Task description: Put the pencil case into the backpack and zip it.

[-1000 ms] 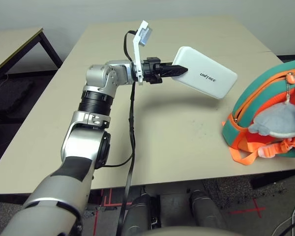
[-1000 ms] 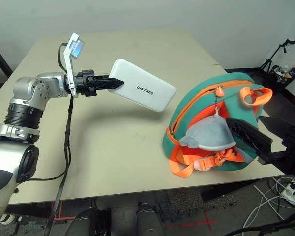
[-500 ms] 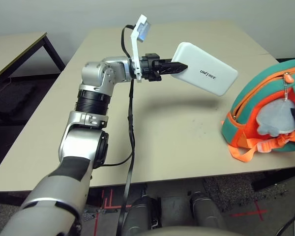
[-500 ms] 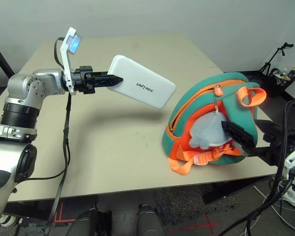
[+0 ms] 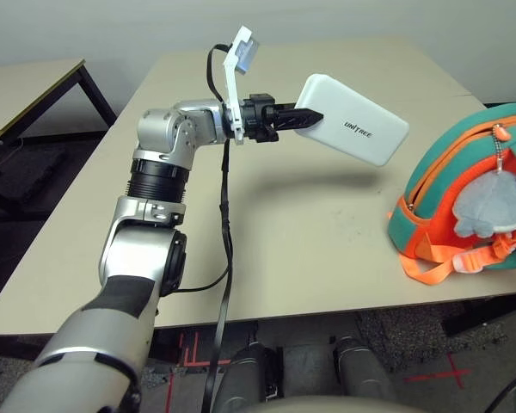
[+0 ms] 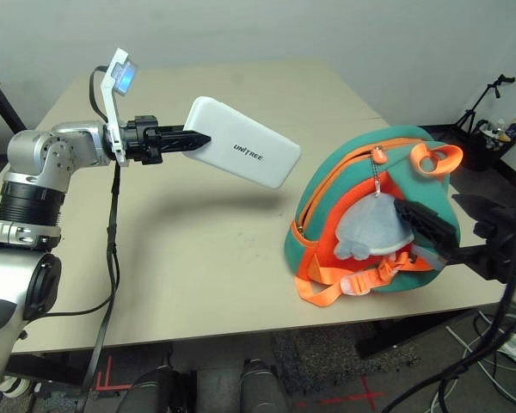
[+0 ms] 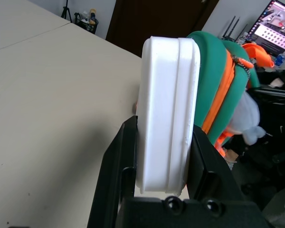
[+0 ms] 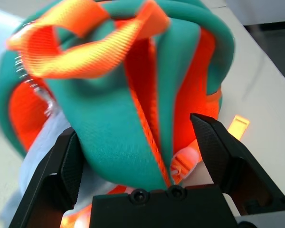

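Observation:
My left gripper should move to let go of the white pencil case. It will do so just outside the backpack's orange zipper opening (image 5: 449, 171) (image 7: 219, 97), once the case is partly in between the teal sides.
The white pencil case (image 5: 353, 131) with black UNITREE lettering hangs in the air over the middle of the table, flat sides upright. My left gripper (image 5: 314, 116) is shut on its near end; in the left wrist view the case (image 7: 168, 109) sits edge-on between both fingers. The teal-green and orange backpack (image 6: 353, 181) stands propped up at the table's right edge, its orange zipper line facing the case. A grey plush charm (image 6: 370, 234) dangles on its front. My right gripper (image 6: 430, 232) is open around the backpack's side, with a teal fold (image 8: 133, 118) between its fingers.
The beige table (image 5: 310, 241) has bare surface between the case and the backpack. A black cable (image 5: 226, 224) hangs from my left wrist down over the front edge. A second table (image 5: 34, 82) stands far left. Floor clutter (image 6: 490, 125) lies beyond the right edge.
The backpack has been tipped more upright by my right gripper, and the charm has swung with it. The pencil case stays held in the air, almost unmoved.

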